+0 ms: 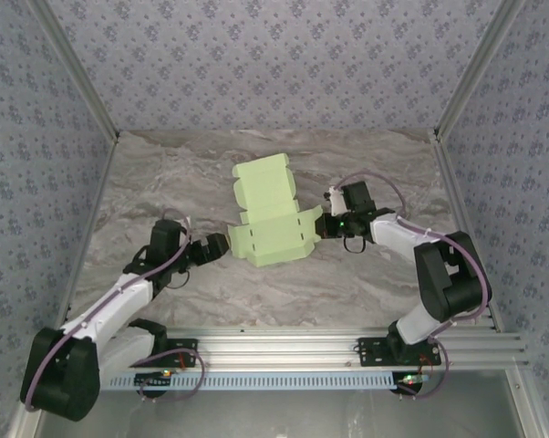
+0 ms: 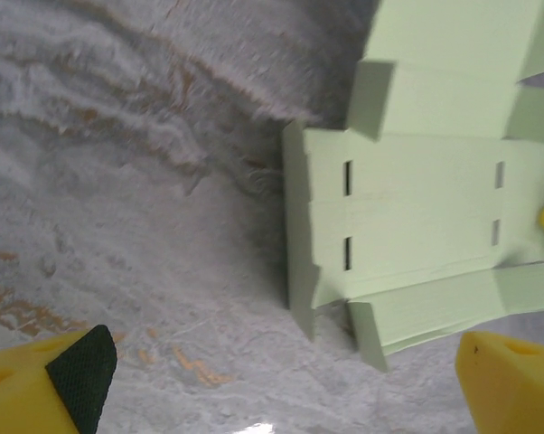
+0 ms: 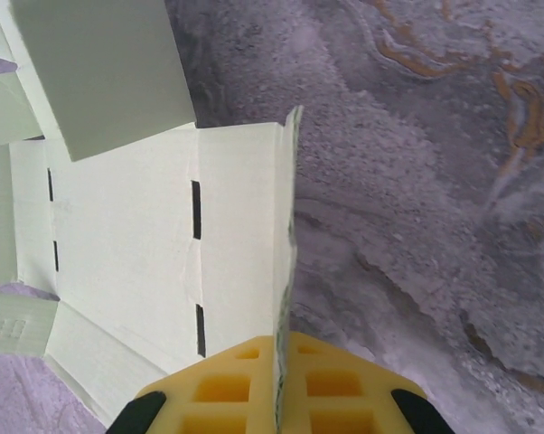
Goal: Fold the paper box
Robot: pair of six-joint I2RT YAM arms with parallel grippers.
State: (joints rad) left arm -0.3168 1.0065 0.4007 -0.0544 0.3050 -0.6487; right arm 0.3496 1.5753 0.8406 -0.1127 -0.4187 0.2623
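Note:
Next, I set the paper box with my right gripper on the marble [image 1: 288,261] by its near edge, closer to the metal rail.
The pale green paper box [image 1: 270,219] lies partly folded in the middle of the marble table, with its lid panel stretching toward the back. My right gripper [image 1: 326,222] is shut on the box's right side flap [image 3: 285,271], which stands upright between its yellow fingers [image 3: 227,389]. My left gripper [image 1: 222,245] sits open just left of the box, apart from it. From the left wrist the box [image 2: 417,226] shows its raised left wall and two pairs of slots, ahead of the spread yellow fingers [image 2: 511,380].
The marble tabletop [image 1: 156,173] is bounded by patterned walls on three sides and by a metal rail [image 1: 284,351] at the near edge. Bare table lies in front of and behind the box.

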